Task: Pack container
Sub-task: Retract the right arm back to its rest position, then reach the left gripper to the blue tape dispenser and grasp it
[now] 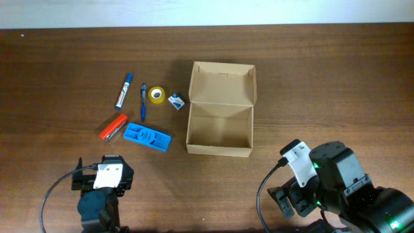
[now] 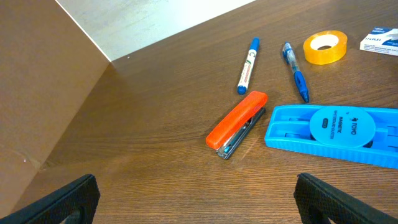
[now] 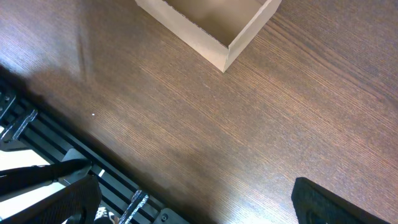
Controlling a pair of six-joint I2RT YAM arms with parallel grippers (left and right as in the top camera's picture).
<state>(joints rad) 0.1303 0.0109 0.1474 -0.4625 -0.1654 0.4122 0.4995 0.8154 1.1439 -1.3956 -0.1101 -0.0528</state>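
The robot's left gripper will next move to the flat blue tray and close across its middle, at the tray's round label (image 1: 147, 137) (image 2: 342, 127).
The tan cardboard container (image 1: 220, 133) stands open at the table's middle, its flap lid (image 1: 222, 86) hinged back; a corner of it shows in the right wrist view (image 3: 233, 43). Left of it lie a blue-capped marker (image 1: 123, 90), a blue pen (image 1: 143, 101), a yellow tape roll (image 1: 156, 94), a small staples box (image 1: 176, 100), an orange stapler (image 1: 114, 127) and a flat blue tray (image 1: 147, 136). My left gripper (image 2: 196, 202) is open and empty, near the front edge, below the stapler (image 2: 237, 124). My right gripper (image 3: 196, 202) is open and empty at the front right.
The table's front edge with a black rail (image 3: 81, 149) runs under the right gripper. A pale wall (image 2: 155, 22) borders the table's far side. Cables trail from both arms at the front.
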